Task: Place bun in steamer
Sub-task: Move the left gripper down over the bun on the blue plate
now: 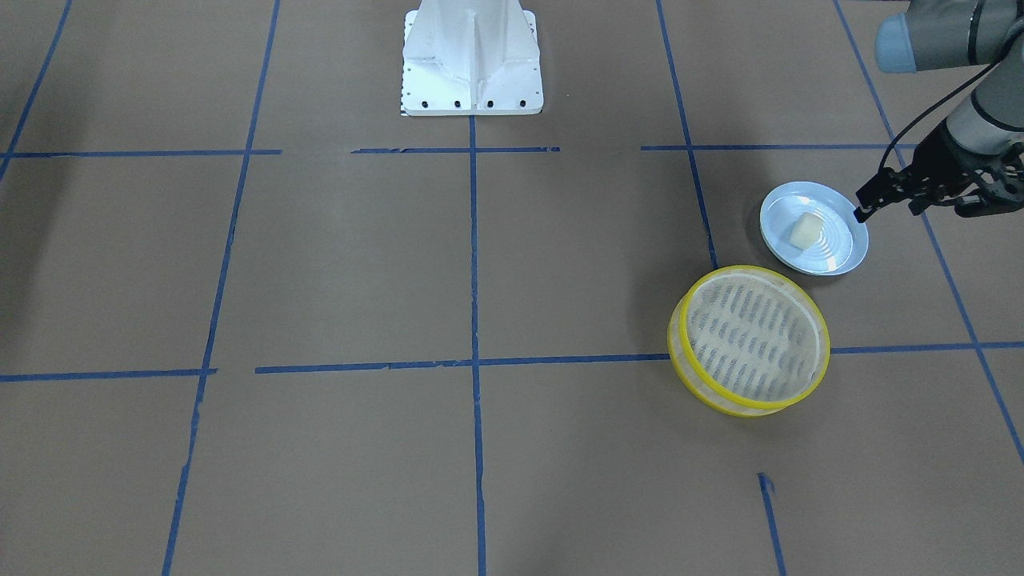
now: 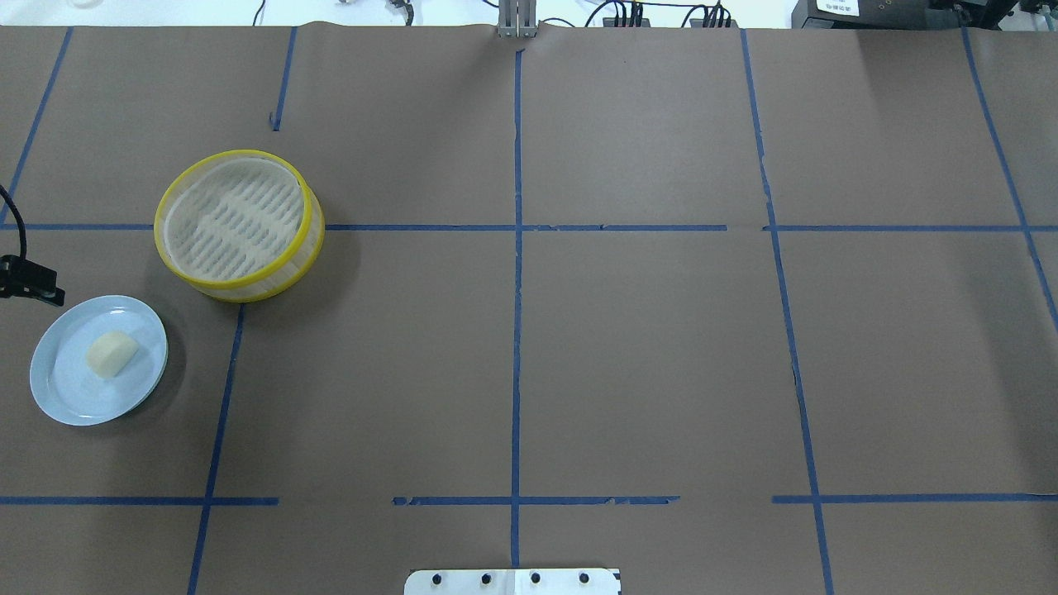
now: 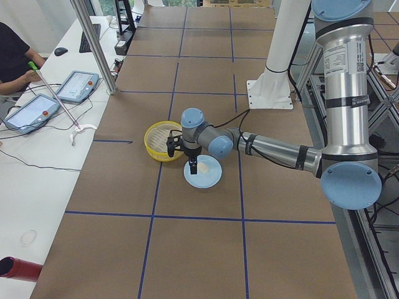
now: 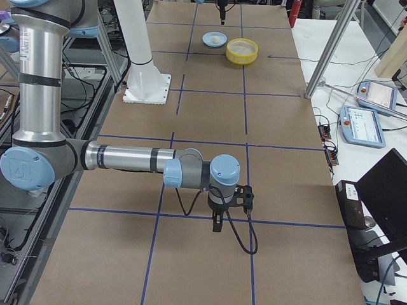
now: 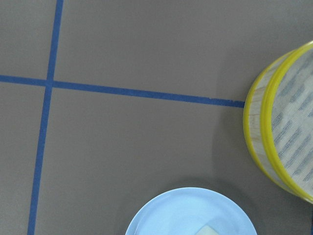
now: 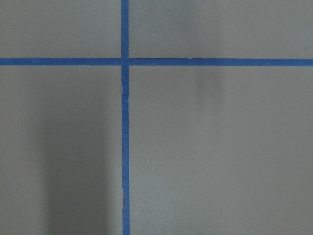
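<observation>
The sides of the bun (image 1: 805, 229) (image 5: 207, 230) on the pale blue plate are the next spot for my left gripper, which should move there and then close on them.
The bun (image 1: 805, 230) is a small cream lump lying on a pale blue plate (image 1: 836, 258) at my left. They also show in the overhead view, the bun (image 2: 111, 354) on the plate (image 2: 62, 392). The steamer (image 1: 824, 346), yellow-rimmed with a slotted floor, stands empty just beyond the plate (image 2: 248, 291). My left gripper (image 1: 862, 213) hovers at the plate's outer rim, its fingers apart and holding nothing. The left wrist view shows the plate's edge (image 5: 171, 215) and the steamer's wall (image 5: 254, 132). My right gripper (image 4: 217, 225) hangs over bare table far from them; I cannot tell its state.
The brown table is marked with blue tape lines. The white robot base (image 1: 472, 64) stands at the robot's side of the table. Tablets (image 3: 75, 84) and a metal post (image 3: 93, 43) stand past the far edge, near a seated operator.
</observation>
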